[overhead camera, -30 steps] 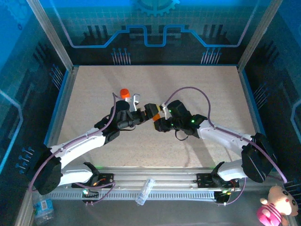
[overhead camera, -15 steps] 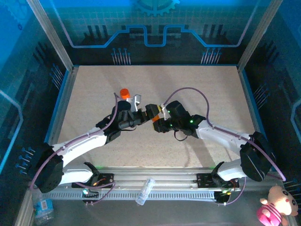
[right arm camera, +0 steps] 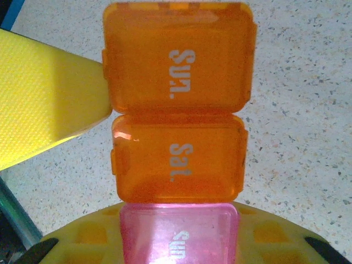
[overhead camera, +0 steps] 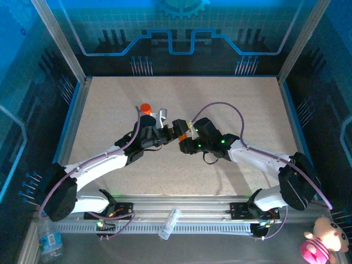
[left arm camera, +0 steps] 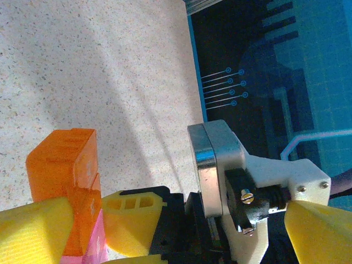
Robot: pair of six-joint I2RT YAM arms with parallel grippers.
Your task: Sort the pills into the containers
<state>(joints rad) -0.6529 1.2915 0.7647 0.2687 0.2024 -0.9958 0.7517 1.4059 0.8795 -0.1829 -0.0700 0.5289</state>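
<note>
I will use my right gripper to put the strip down on the tabletop just to the front-rail side of both grippers' tips (overhead camera: 175, 152).
The containers (right arm camera: 179, 104) are a short strip of joined boxes, two orange ones marked "Sun." and "Sat." and a pink one (right arm camera: 179, 234). My right gripper (right arm camera: 179, 247) is shut on the pink end, its yellow fingers on either side. In the top view the strip (overhead camera: 180, 132) hangs at mid-table between both grippers. My left gripper (left arm camera: 176, 231) is open wide, and one of its yellow fingers (right arm camera: 49, 104) touches the side of the outermost orange box (left arm camera: 60, 165). The pills are out of view.
An orange-capped bottle (overhead camera: 145, 108) stands just beyond the left gripper (overhead camera: 164, 127). The speckled tabletop (overhead camera: 236, 99) is ringed by a blue rim and dark walls printed with a blue circuit pattern. A clear bottle (overhead camera: 169, 223) lies on the front rail between the arm bases.
Both grippers and the strip have barely moved, staying close together. The right grip on the strip is unchanged and the left jaws remain wide.
</note>
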